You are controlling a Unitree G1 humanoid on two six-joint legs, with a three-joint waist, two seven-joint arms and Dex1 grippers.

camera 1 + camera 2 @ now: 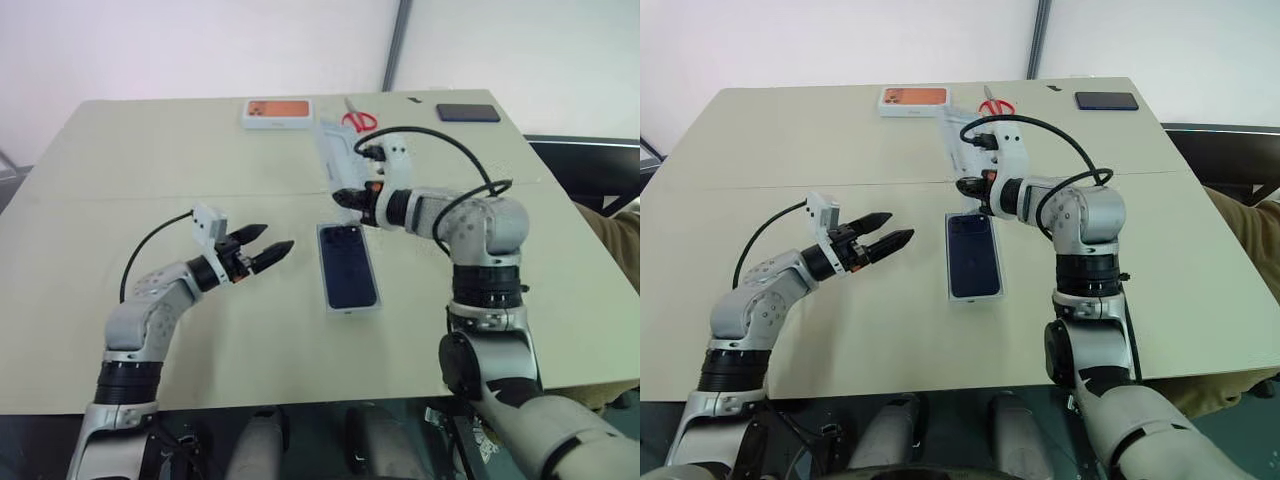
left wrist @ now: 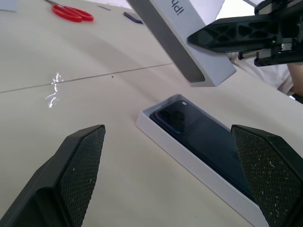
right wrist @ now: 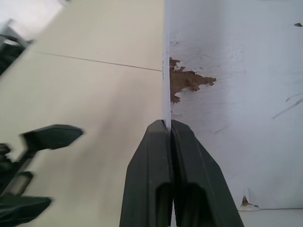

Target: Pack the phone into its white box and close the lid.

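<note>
I need to let go of the lid with my right gripper over the dark navy phone (image 1: 335, 265), crooked towards my left gripper on the white box.
The dark navy phone (image 1: 349, 266) lies back up inside the white box (image 2: 189, 158) at the table's middle, camera cluster at the far end. My right gripper (image 1: 345, 198) is shut on the near wall of the lid (image 1: 335, 160) and holds it tilted in the air just beyond the box's far end. In the right wrist view the fingers (image 3: 156, 156) pinch the lid's edge, and its pale inside (image 3: 236, 94) shows a torn brown patch. My left gripper (image 1: 265, 245) hovers open to the left of the box, pointing at it, with nothing between its fingers.
At the far edge of the table lie an orange-topped white box (image 1: 278, 111), red scissors (image 1: 358, 120) and a black phone (image 1: 467, 112). A person's sleeve (image 1: 615, 225) shows at the right edge. A seam crosses the table behind the box.
</note>
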